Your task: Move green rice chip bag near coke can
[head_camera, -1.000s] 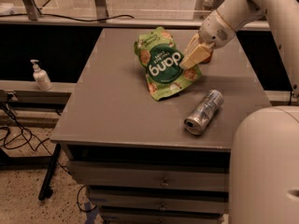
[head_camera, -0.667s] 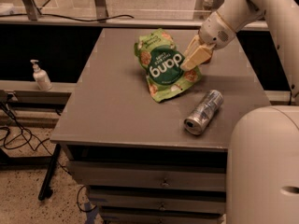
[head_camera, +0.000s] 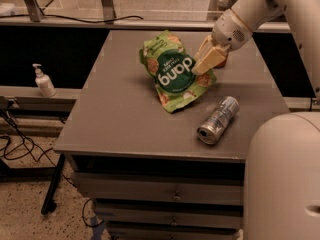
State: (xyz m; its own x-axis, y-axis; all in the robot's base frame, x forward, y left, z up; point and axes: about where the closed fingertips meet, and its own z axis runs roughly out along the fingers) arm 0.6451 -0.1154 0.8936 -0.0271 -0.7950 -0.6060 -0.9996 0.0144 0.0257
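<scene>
Next, I let go of the green rice chip bag on the table point(head_camera: 188, 82), next to the coke can and the silver-grey can.
The green rice chip bag point(head_camera: 174, 72) lies on the grey table point(head_camera: 120, 109) near its middle, with the "dang" label upside down to me. My gripper point(head_camera: 206, 64) comes in from the upper right and its fingers are closed on the bag's right edge. The coke can point(head_camera: 223, 62) shows only as a small red patch just behind the gripper's fingers, touching or almost touching the bag's right edge; most of it is hidden.
A silver-grey can point(head_camera: 218, 120) lies on its side at the front right of the table. A soap pump bottle point(head_camera: 44, 81) stands on a ledge to the left. The robot's white body point(head_camera: 282, 179) fills the lower right. Drawers sit under the tabletop.
</scene>
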